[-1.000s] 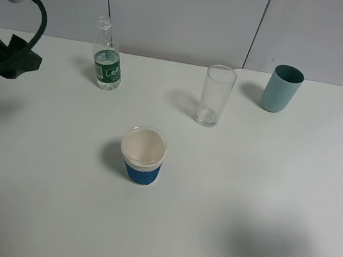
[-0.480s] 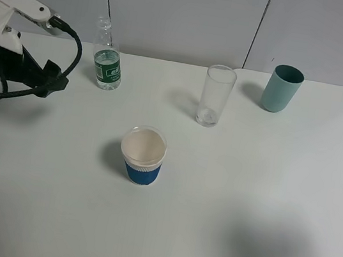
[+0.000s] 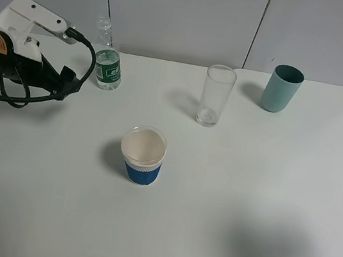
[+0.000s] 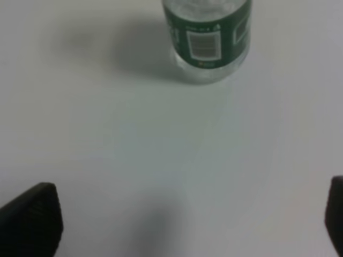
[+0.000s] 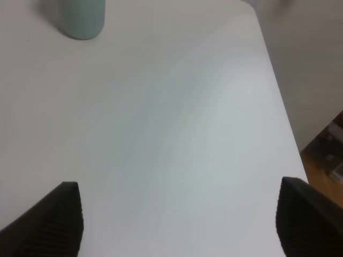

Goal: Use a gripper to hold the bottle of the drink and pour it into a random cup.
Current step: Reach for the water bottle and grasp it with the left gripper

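The fingers of my left gripper will next move to the green label [image 3: 108,61] [image 4: 209,33] around the drink's bottle and close there.
The bottle of the drink [image 3: 107,61], small, clear and green-labelled, stands upright at the back left of the white table; its lower part shows in the left wrist view [image 4: 208,37]. My left gripper [image 3: 69,85] is just left of the bottle and apart from it. In the left wrist view the left gripper [image 4: 182,225] is open and empty, with black fingertips [image 4: 32,222] spread wide. The cup [image 3: 215,96], a tall clear glass, stands upright at the back centre. My right gripper [image 5: 179,225] is open and empty over bare table; it is out of the exterior view.
A white paper cup with a blue sleeve [image 3: 143,155] stands in the middle of the table. A teal tumbler [image 3: 281,88] stands at the back right and shows in the right wrist view [image 5: 80,19]. The table's right edge [image 5: 278,91] is near the right gripper.
My left arm has come in from the left edge and moved right toward the bottle. The bottle, glass and cups have not moved.
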`<state>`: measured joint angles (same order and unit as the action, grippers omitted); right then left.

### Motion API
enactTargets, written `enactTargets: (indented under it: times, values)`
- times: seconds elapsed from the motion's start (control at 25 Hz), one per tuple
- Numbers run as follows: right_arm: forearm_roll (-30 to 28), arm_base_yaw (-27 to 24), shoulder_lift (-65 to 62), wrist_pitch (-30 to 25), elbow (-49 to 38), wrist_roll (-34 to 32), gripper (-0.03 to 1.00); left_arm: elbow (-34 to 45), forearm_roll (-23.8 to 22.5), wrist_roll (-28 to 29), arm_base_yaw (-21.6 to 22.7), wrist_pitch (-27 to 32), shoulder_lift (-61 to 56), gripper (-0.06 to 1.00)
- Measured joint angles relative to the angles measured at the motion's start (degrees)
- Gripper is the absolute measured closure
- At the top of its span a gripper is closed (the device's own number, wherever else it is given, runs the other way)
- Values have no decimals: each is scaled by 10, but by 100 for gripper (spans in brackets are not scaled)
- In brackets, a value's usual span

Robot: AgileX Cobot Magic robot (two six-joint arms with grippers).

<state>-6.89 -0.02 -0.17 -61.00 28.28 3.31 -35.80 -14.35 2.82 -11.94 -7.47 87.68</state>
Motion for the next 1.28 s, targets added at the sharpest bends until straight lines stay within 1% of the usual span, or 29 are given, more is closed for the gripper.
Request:
enactTargets:
  times: [0.08,0.32,0.6,0.96,1.28]
  values:
    - [0,0,0,0,0,0,23,0,-6,5,0,-19,19,-5]
    - [0,0,0,0,0,0,23,0,-25,11,0,-101,62,-5]
    - [0,0,0,0,0,0,23,-1,-56,12,0,-162,95,-5]
    - [0,0,0,0,0,0,23,-3,-55,12,0,-257,151,-5]
    - [0,0,0,0,0,0,23,-42,-50,12,0,-290,184,-5]
